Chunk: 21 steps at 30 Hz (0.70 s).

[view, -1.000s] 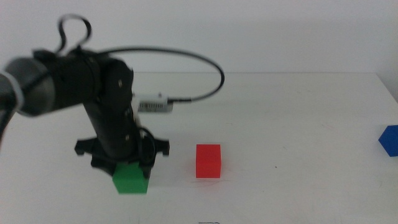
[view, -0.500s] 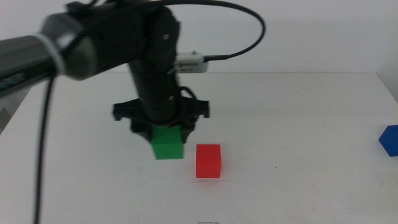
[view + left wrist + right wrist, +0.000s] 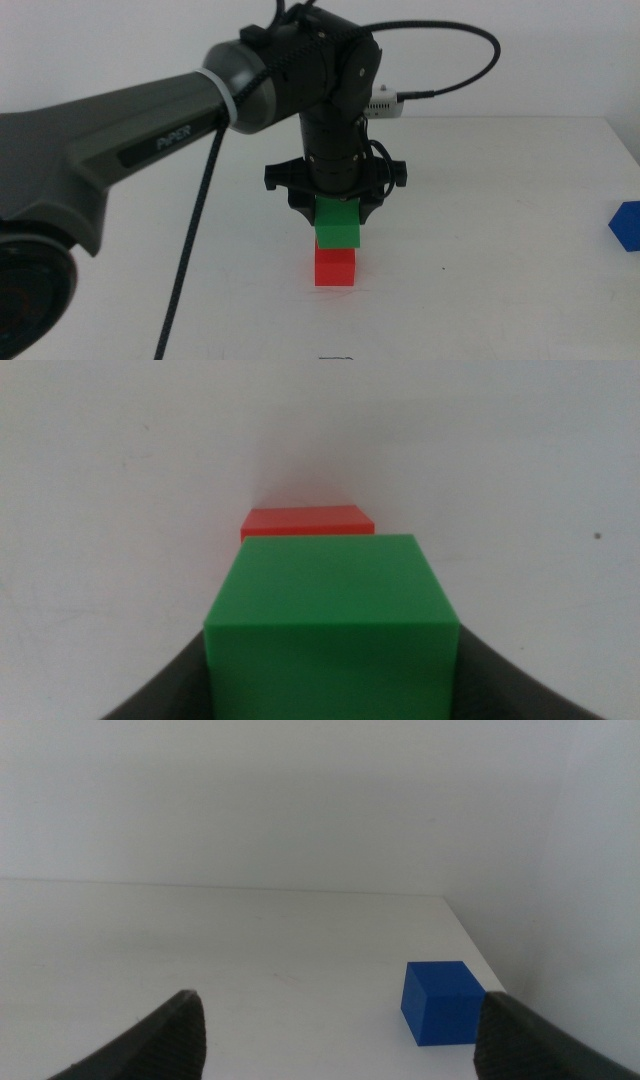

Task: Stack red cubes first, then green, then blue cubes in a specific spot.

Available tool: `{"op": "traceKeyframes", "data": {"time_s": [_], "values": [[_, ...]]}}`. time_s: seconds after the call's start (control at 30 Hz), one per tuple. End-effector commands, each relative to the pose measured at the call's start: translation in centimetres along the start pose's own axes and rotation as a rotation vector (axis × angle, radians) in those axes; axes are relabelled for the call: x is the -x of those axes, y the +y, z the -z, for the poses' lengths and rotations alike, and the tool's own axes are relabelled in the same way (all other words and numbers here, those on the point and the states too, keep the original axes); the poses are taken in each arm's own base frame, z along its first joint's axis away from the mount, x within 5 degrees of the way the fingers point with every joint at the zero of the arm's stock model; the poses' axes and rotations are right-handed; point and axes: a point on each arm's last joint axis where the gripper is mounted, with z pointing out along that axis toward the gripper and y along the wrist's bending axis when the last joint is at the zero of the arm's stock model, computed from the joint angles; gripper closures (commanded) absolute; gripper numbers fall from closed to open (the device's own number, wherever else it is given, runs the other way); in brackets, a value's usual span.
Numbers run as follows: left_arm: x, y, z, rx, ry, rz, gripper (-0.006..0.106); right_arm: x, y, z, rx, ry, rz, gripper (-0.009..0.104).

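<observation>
My left gripper needs to let go of the green cube squarely on top of the red cube [image 3: 335, 237] [image 3: 309, 548].
My left gripper [image 3: 337, 222] is shut on the green cube [image 3: 337, 224] and holds it right over the red cube [image 3: 335, 266], which stands on the white table near the middle front. I cannot tell whether the two cubes touch. In the left wrist view the green cube [image 3: 332, 623] fills the space between the jaws, with the red cube [image 3: 306, 521] showing just beyond it. The blue cube [image 3: 627, 224] sits at the table's right edge. In the right wrist view my right gripper [image 3: 335, 1035] is open and empty, with the blue cube [image 3: 443, 1002] ahead of it. The right arm is out of the middle view.
The left arm [image 3: 130, 120] reaches in from the left over the table, with a black cable [image 3: 455, 70] looping above it. The table's [image 3: 500, 200] back edge meets a white wall.
My left gripper lifted the green cube off the table at the left front, carried it to the right and now holds it over the red cube.
</observation>
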Motion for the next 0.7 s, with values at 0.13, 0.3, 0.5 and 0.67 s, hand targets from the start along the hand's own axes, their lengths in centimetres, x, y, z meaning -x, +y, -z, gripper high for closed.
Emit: {"op": "traceKeyframes", "data": {"time_s": [0.13, 0.3, 0.5, 0.67], "values": [[-0.5, 0.1, 2.1, 0.014, 0.026, 0.016, 0.078, 1.4, 0.0, 0.3, -0.002, -0.118, 0.018, 0.001], [-0.4, 0.2, 2.0, 0.021, 0.023, 0.028, 0.078, 1.4, 0.0, 0.3, -0.002, -0.118, 0.018, 0.001], [-0.4, 0.4, 1.8, 0.041, 0.017, 0.026, 0.078, 1.4, 0.0, 0.3, -0.002, -0.118, 0.018, 0.001], [-0.4, 0.4, 1.7, 0.046, 0.017, 0.028, 0.078, 1.4, 0.0, 0.3, -0.002, -0.118, 0.018, 0.001]]}}
